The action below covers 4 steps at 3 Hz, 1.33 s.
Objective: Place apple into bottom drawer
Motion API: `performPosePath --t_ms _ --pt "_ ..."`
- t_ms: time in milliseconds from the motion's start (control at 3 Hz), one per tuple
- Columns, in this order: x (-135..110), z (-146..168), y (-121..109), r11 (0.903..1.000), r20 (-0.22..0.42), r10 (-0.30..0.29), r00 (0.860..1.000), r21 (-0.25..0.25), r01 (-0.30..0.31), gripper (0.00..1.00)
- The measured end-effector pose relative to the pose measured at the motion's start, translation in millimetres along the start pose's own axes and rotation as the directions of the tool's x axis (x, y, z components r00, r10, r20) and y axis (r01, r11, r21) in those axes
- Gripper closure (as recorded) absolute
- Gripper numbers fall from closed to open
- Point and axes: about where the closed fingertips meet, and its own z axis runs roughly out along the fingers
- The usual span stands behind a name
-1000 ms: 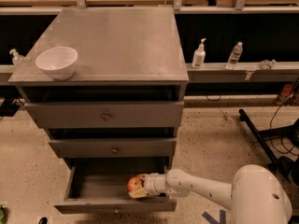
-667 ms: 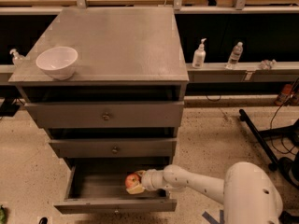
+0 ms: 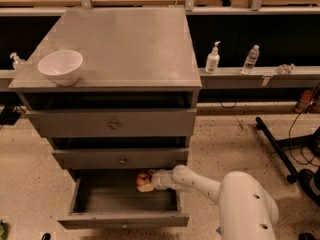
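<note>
My gripper will let go of the apple near the middle of the bottom drawer's inside point(image 3: 138, 192).
The bottom drawer point(image 3: 123, 219) of the grey cabinet is pulled open, a shallow grey tray. My white arm reaches in from the lower right. My gripper point(image 3: 145, 182) is inside the drawer near its back, just under the middle drawer's front. The apple point(image 3: 143, 178), red with yellowish patches, is at the gripper's tip, over the drawer's floor. The gripper holds it.
A white bowl point(image 3: 60, 66) stands on the cabinet top at the left. The two upper drawers point(image 3: 114, 125) with round knobs are nearly shut. Bottles point(image 3: 213, 58) stand on a ledge to the right. A black stand's legs point(image 3: 280, 151) lie on the floor at right.
My gripper and the apple have moved further back into the bottom drawer, toward its rear under the middle drawer. The arm has drawn leftward with them.
</note>
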Motion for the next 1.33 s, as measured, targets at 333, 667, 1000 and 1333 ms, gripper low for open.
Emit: performPosePath --t_ms 333,667,1000,1333 --pt "0.6 1.0 1.3 1.0 -0.005 -0.008 1.0 -0.006 0.008 1.0" --pt "23.1 9.7 26.8 0.9879 -0.056 -0.118 0.991 -0.108 0.111 1.0" --pt "23.1 9.7 26.8 0.9879 -0.056 -0.118 0.991 -0.108 0.111 1.0" --pt "24.3 13.9 32.5 0.981 -0.056 -0.14 0.989 -0.144 0.131 1.0"
